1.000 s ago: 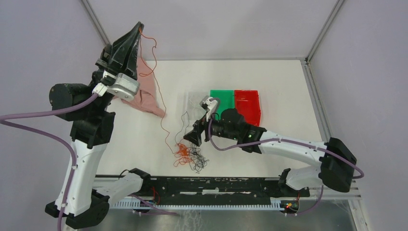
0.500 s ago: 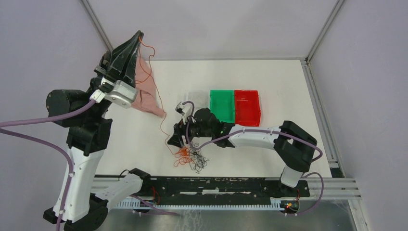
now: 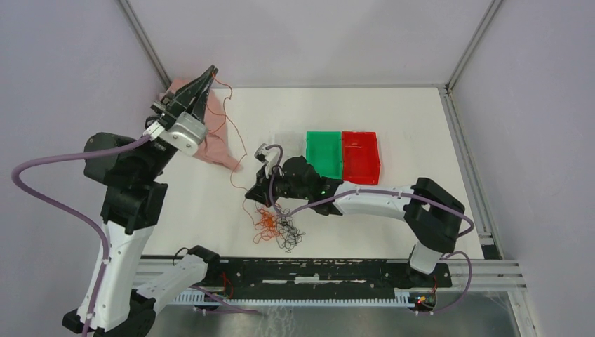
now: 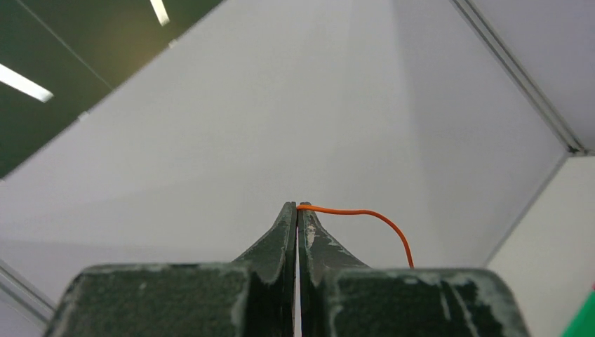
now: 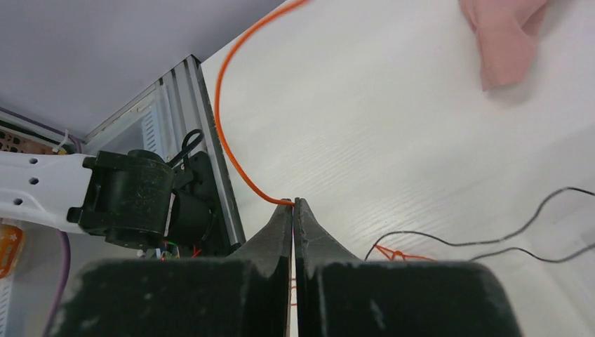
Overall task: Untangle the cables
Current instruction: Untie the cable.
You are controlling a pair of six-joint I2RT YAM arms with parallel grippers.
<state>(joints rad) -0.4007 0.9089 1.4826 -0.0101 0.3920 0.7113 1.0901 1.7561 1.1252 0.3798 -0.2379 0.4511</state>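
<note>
The orange wire is held by my left gripper far above the wad, so this gripper should open and take the wire [image 3: 245,188] beside my right gripper to lift the wad.
The cables [image 3: 278,229] lie as a small wad of orange and black curly wires on the white table, near its front edge. One orange wire [image 3: 230,133] rises from the wad to my left gripper [image 3: 212,69], which is held high at the back left and is shut on the wire's end [image 4: 297,206]. My right gripper [image 3: 249,191] is low over the table, just above the wad, and is shut on the same orange wire [image 5: 231,140] at its fingertips [image 5: 294,201]. Thin black wires [image 5: 491,242] trail on the table to the right of it.
A pink cloth [image 3: 216,144] lies at the back left under the left arm. A green bin [image 3: 323,156] and a red bin [image 3: 360,157] stand side by side mid-table. A black rail [image 3: 316,270] runs along the front edge.
My right gripper moved left to the orange wire above the wad and closed on it. My left gripper tilted lower and a little to the right, still holding the wire's end.
</note>
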